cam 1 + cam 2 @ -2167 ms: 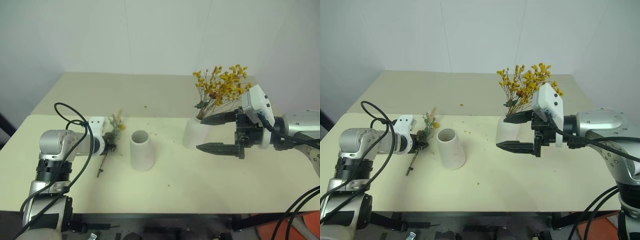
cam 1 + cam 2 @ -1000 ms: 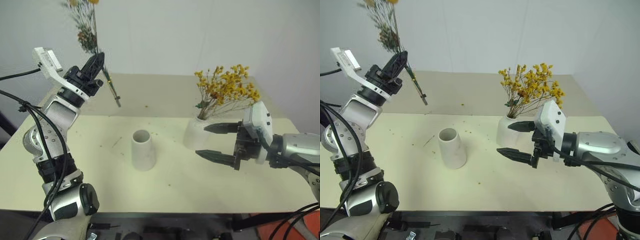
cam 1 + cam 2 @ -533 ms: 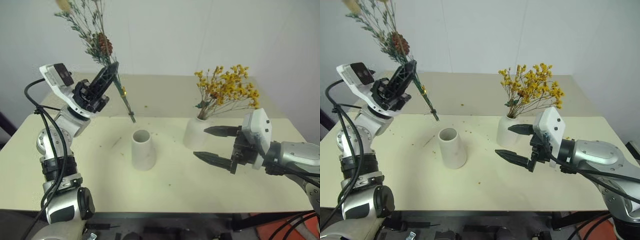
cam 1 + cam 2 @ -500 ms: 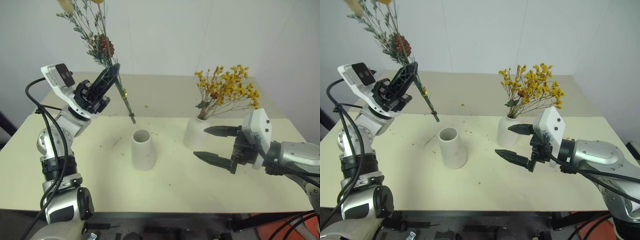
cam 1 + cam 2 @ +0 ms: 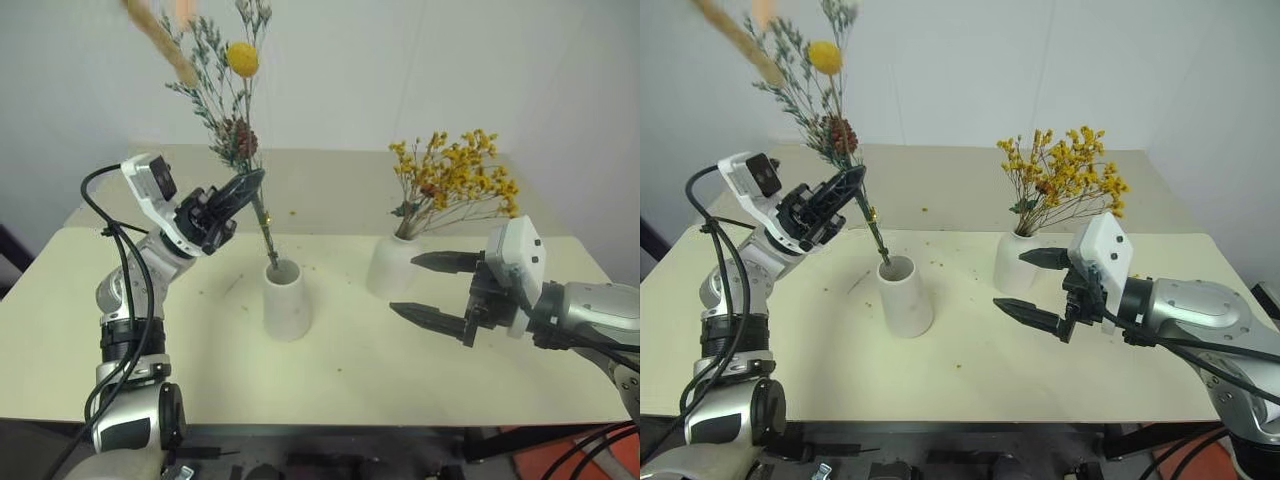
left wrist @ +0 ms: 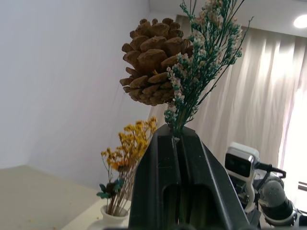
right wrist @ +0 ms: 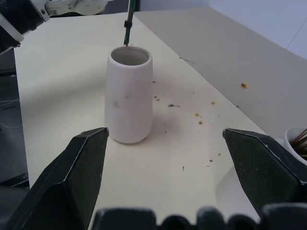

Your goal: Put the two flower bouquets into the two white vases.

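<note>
The robot's left gripper should release the sparse bouquet with its stems inside the opening of the tapered white vase (image 5: 281, 273).
My left gripper (image 5: 246, 186) is shut on the stems of the sparse bouquet (image 5: 228, 95), which has green sprigs, a pinecone (image 6: 152, 60) and a yellow ball. It holds the bunch tilted above the table. The stem end (image 7: 127, 28) hangs just over the rim of the tapered white vase (image 5: 286, 300), at mid table. The yellow bouquet (image 5: 455, 185) stands in the rounded white vase (image 5: 388, 268) to the right. My right gripper (image 5: 403, 284) is open just right of that vase, pointing left, with nothing between its fingers (image 7: 84, 165).
The cream table (image 5: 350, 370) carries scattered yellow and green crumbs between and behind the vases. A white wall stands close behind its far edge. My left arm's black cable (image 5: 110, 300) loops over the table's left side.
My left arm has come up and to the right, tipping the sparse bouquet more upright; its stem end went from the table left of the tapered vase to its rim. The right gripper has stayed put.
</note>
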